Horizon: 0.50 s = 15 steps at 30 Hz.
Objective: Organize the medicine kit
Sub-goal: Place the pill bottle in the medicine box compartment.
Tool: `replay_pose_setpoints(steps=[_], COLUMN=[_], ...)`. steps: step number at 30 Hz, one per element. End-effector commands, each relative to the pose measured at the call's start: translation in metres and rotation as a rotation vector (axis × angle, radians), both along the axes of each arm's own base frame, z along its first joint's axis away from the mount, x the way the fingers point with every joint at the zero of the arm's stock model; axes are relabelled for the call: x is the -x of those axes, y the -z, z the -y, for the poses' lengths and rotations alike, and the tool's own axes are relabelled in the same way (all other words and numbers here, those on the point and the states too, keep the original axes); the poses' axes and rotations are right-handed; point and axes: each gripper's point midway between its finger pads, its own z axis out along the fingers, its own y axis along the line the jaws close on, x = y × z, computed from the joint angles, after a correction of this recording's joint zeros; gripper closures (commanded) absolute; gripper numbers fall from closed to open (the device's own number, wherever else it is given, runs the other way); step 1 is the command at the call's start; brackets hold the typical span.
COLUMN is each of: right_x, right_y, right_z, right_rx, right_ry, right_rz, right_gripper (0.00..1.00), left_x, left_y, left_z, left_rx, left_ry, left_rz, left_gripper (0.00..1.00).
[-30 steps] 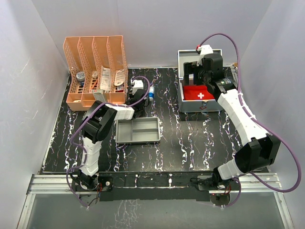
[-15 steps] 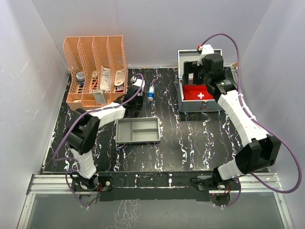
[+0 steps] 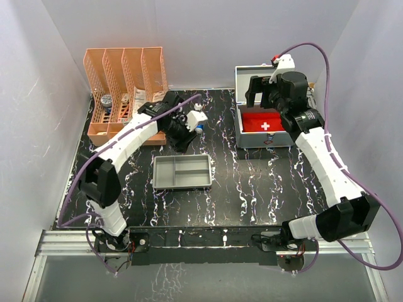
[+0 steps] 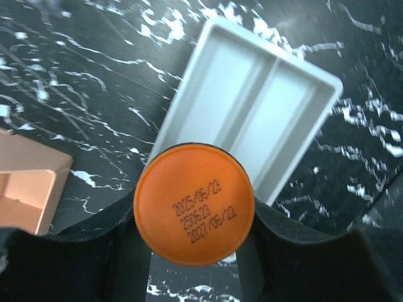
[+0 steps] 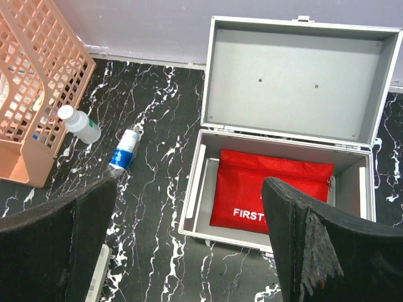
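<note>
Next, my left gripper releases the orange-ended container in the back long compartment of the shallow grey tray (image 3: pixel 191 164) (image 4: pixel 212 104).
The medicine kit (image 3: pixel 265 139) (image 5: pixel 194 189) is a silver metal case at the back right, lid up, with a red first-aid pouch (image 3: pixel 264 124) (image 5: pixel 271 182) lying inside. My right gripper (image 3: pixel 263 93) (image 5: pixel 189 251) hangs open above the kit's front left corner, nothing between its fingers. My left gripper (image 3: pixel 182 130) (image 4: pixel 192 236) is shut on a round orange-ended container (image 4: pixel 194 204) with printed dates on its face. It hovers over the table just behind the shallow grey tray (image 3: pixel 181 172) (image 4: pixel 252 113). The container's body is hidden behind its orange end.
An orange four-slot rack (image 3: pixel 126 82) (image 5: pixel 38 94) with several medicine items stands at the back left. A small blue-labelled bottle (image 5: pixel 126 149) lies on the table between rack and kit. A white-capped clear bottle (image 5: pixel 79 124) stands by the rack.
My left arm has stretched out from the rack's front and turned its wrist down over the spot behind the tray. My right gripper has lifted a little over the kit, still open.
</note>
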Motion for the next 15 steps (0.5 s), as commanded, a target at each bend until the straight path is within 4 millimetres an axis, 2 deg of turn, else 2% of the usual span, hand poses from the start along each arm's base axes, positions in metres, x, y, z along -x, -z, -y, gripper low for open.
replay_pose_setpoints(steps=[1,9,15], right_x=[0.005,0.020,0.032], right_y=[-0.038,-0.049,-0.053], right_z=[0.006,0.011,0.020], right_rx=[-0.046,-0.064,-0.061], right_ry=[0.024,0.039,0.068], right_rz=[0.097,0.112,0.127], right_gripper=[0.02,0.02,0.02], left_x=[0.044,0.042,0.044], left_y=[0.007,0.028,0.037], left_z=[-0.015,-0.016,-0.013], left_rx=[-0.092,-0.227,-0.328], left_ry=[0.199,0.296,0.348], left_rz=[-0.220,-0.286,-0.293], left_gripper=[1.00,1.00,1.00])
